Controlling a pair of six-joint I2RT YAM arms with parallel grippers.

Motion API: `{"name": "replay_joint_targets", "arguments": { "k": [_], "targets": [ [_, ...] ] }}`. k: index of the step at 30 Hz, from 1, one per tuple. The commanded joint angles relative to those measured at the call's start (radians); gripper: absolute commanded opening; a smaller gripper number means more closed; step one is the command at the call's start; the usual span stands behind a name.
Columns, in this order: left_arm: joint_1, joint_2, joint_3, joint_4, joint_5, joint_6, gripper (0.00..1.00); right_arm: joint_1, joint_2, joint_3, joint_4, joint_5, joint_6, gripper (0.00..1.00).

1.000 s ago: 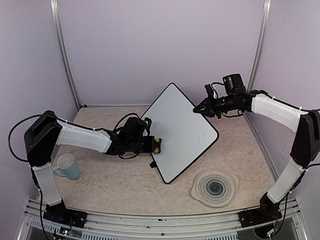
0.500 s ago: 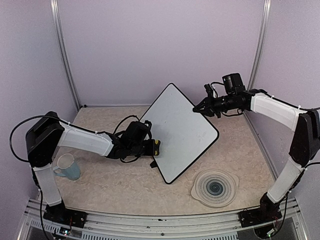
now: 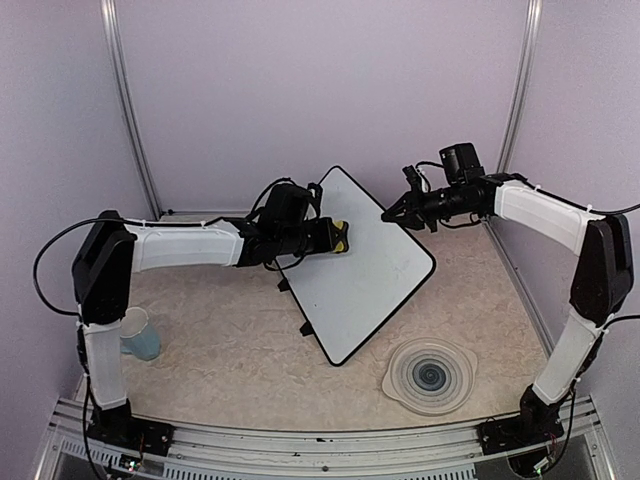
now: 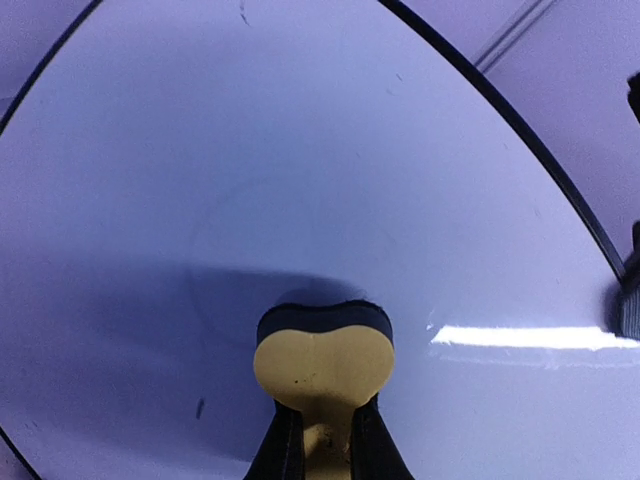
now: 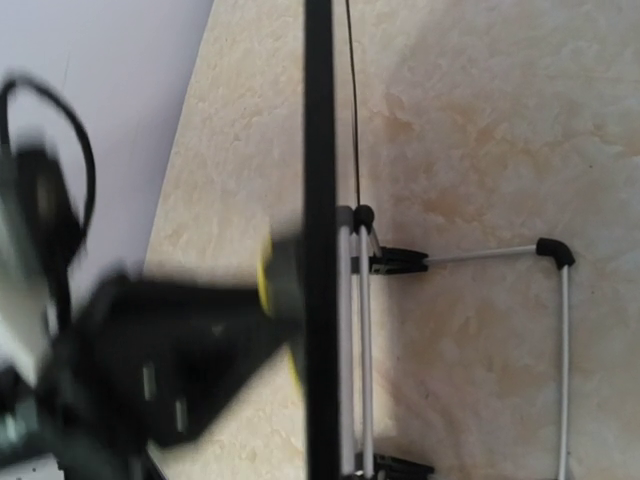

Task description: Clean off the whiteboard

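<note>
My left gripper should set the yellow eraser free on the table (image 3: 252,354), in the spot between the whiteboard's lower clip and the cup.
The whiteboard (image 3: 365,265) stands tilted on the table, one corner up, its black frame running down the right wrist view (image 5: 318,150). Its surface (image 4: 330,170) looks nearly blank: a faint ring and two tiny dark specks. My left gripper (image 3: 322,238) is shut on a yellow eraser (image 3: 340,236) with a black felt face. The eraser (image 4: 322,362) presses against the board's upper left part, held by dark fingers (image 4: 285,450). My right gripper (image 3: 392,216) is shut on the board's upper right edge. Its own fingers are hidden in the right wrist view.
A round ribbed grey-white plate (image 3: 429,375) lies at the front right. A pale blue cup (image 3: 140,333) stands at the front left beside the left arm. The board's wire stand (image 5: 500,255) rests on the table behind it. Walls and metal posts enclose the back.
My left gripper has carried the eraser from the board's lower left edge up to its upper left part. The right gripper has shifted slightly left with the board edge.
</note>
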Motion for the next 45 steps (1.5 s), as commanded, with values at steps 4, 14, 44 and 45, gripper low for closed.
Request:
{"name": "replay_joint_targets", "arguments": {
  "k": [4, 14, 44, 45],
  "targets": [
    [0.127, 0.153, 0.127, -0.166, 0.021, 0.012, 0.0, 0.036, 0.072, 0.004, -0.115, -0.066, -0.032, 0.0],
    [0.092, 0.017, -0.111, -0.044, 0.082, 0.083, 0.0, 0.037, 0.083, 0.038, -0.137, -0.049, -0.043, 0.0],
    [0.252, 0.087, -0.084, -0.096, 0.156, 0.004, 0.0, 0.039, 0.088, 0.061, -0.166, -0.035, -0.09, 0.01],
    [0.243, 0.084, -0.101, -0.087, 0.16, 0.005, 0.0, 0.039, 0.088, 0.064, -0.166, -0.034, -0.093, 0.01]
  ]
}}
